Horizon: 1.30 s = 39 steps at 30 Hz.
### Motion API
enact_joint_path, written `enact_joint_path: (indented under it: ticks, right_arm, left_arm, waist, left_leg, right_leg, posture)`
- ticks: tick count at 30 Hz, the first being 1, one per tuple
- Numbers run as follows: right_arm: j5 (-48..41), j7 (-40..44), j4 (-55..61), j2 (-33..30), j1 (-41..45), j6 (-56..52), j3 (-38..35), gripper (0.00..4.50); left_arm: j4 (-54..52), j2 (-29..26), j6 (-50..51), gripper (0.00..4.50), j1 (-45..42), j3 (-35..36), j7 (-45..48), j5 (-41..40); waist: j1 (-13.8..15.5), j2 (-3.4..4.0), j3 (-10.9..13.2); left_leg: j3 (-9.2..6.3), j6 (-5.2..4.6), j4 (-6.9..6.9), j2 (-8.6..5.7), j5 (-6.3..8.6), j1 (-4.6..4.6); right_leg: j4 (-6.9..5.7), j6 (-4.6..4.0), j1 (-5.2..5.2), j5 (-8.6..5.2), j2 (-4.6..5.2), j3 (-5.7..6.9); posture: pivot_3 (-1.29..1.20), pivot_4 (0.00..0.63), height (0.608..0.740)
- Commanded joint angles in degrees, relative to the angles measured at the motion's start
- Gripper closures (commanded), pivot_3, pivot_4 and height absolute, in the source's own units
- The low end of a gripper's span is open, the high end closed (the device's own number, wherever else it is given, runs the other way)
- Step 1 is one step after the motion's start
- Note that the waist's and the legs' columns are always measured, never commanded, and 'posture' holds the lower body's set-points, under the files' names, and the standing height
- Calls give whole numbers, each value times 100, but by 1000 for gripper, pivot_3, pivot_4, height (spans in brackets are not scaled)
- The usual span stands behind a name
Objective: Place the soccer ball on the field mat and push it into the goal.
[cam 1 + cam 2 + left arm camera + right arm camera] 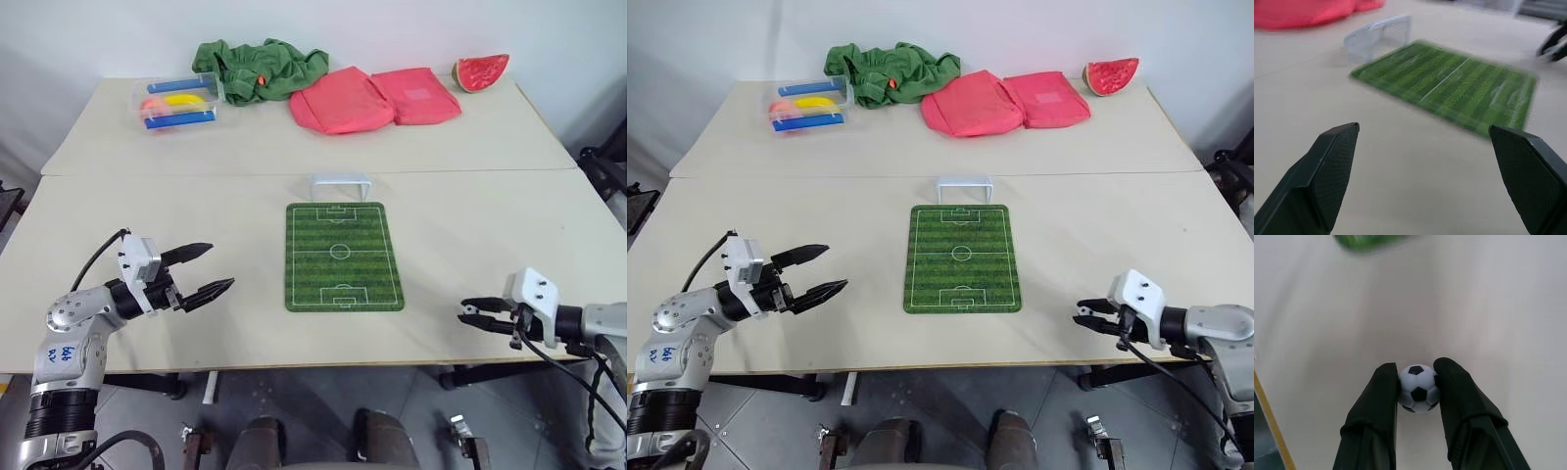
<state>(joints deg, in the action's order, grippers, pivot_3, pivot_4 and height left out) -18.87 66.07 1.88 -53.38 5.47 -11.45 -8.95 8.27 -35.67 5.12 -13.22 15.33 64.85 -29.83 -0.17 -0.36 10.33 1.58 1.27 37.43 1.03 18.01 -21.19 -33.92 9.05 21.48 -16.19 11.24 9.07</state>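
The soccer ball will go down from my right gripper into the white-lined box at the field mat's near end [343,292].
The green field mat [343,256] lies flat in the middle of the near table, with the small white goal [341,183] standing just past its far end. My right gripper [468,313] hovers near the table's front right, well right of the mat, and is shut on the soccer ball [1419,387], which sits pinched between both fingers [1380,401]. At the front left, my left gripper [214,269] is held open and level, pointing toward the mat with nothing between its fingers [1327,166].
On the far table sit a clear box of coloured items [176,102], a green cloth heap [259,67], two pink-red bags [372,98] and a watermelon slice [481,71]. A seam [294,174] runs between the two tables behind the goal.
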Motion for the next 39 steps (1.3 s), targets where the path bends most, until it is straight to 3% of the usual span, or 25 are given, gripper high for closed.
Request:
enact_joint_path:
  ticks: [1, 6, 15, 24, 38, 39]
  right_arm:
    - [-379, -211, 894, 96, 890, -843, 283, 3651]
    - [-129, -137, 1041, 656, 2120, -1423, 1497, 3651]
    - [520, 409, 63, 1768, 3125, -827, 2930, 3651]
    - [1010, 679, -1139, 2216, 3414, 18, 3140, 3651]
    - [1199, 759, -1686, 2291, 3342, 421, 3018, 3651]
    - [1202, 750, -1705, 2298, 3342, 433, 3016, 3301]
  left_arm:
    - [354, 7, -475, 0, -154, 159, 578, -215]
    - [714, -50, -770, 0, -132, 14, 1279, -204]
    - [1075, -104, -1284, 0, -16, -124, 2045, -55]
    - [718, 90, -1355, 0, 164, -167, 1745, -116]
    - [533, 163, -1326, 0, 209, -196, 1476, -130]
    - [544, 166, -1327, 0, 190, -203, 1463, -125]
  waist:
    - [-20, 1, -1]
    - [14, -2, 0]
    - [-9, -2, 1]
    - [-24, -2, 0]
    - [-141, -2, 0]
    - [-142, -2, 0]
  left_leg:
    - [1, 0, 1, 0, 0, 1]
    - [-3, 5, -2, 6, 7, -2]
    - [1, -2, 1, 4, 22, -11]
    - [2, -2, 8, 5, 22, -10]
    - [2, -2, 14, 7, 22, -9]
    - [2, -1, 15, 7, 22, -9]
  right_leg:
    - [-1, 0, 0, 0, 0, -1]
    - [2, -1, 1, 1, -7, 4]
    - [6, 0, 9, 1, -7, 8]
    - [0, 1, 9, 2, -8, 6]
    - [-6, 1, 9, 2, -8, 3]
    - [-7, 1, 8, 2, -8, 3]
  posture:
    - [0, 150, 740]
    - [0, 150, 740]
    - [0, 150, 740]
    - [0, 150, 740]
    - [0, 150, 740]
    - [0, 150, 740]
